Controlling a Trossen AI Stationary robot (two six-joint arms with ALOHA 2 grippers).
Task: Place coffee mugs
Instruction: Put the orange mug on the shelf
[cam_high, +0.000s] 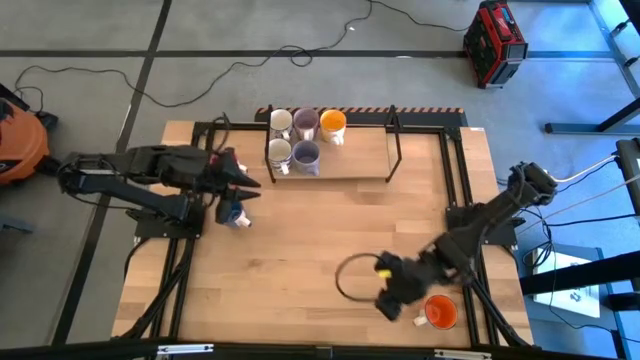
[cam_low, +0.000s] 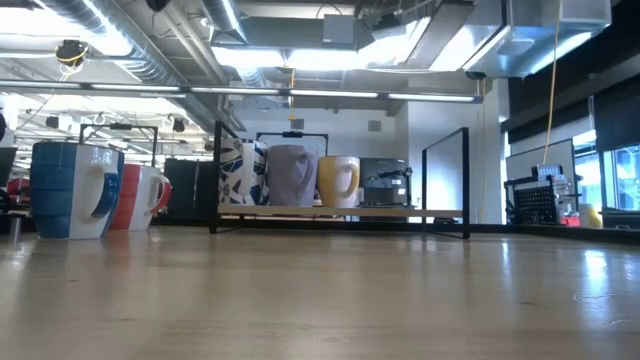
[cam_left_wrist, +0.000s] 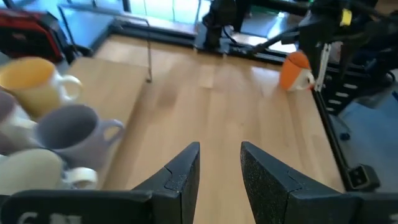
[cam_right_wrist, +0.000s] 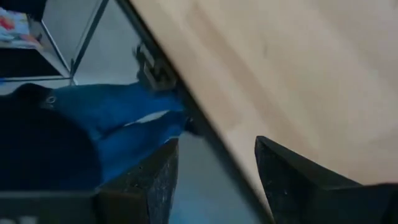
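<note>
The robot's right gripper needs to next move to the orange mug and close on the mug's rim (cam_high: 428, 314) beside its white handle.
Five mugs stand on the wooden rack (cam_high: 350, 165) at the table's far side: two cream ones (cam_high: 281, 122), two lavender ones (cam_high: 305, 156) and a yellow-orange one (cam_high: 332, 125). A blue mug (cam_high: 232, 213) stands on the table just near-side of my left gripper (cam_high: 250, 184), which hovers open and points right, to the left of the rack. In the low view the blue mug (cam_low: 70, 190) stands beside a red mug (cam_low: 140, 195). An orange mug (cam_high: 440, 312) stands at the near right corner. My right gripper (cam_high: 383, 303) is open just left of it, touching nothing.
A black cable loop (cam_high: 352, 277) sticks out from the right gripper. Black frame rails (cam_high: 462, 180) run along the table's left and right sides. The rack's right half is bare. A red case (cam_high: 495, 40) sits on the floor beyond the table.
</note>
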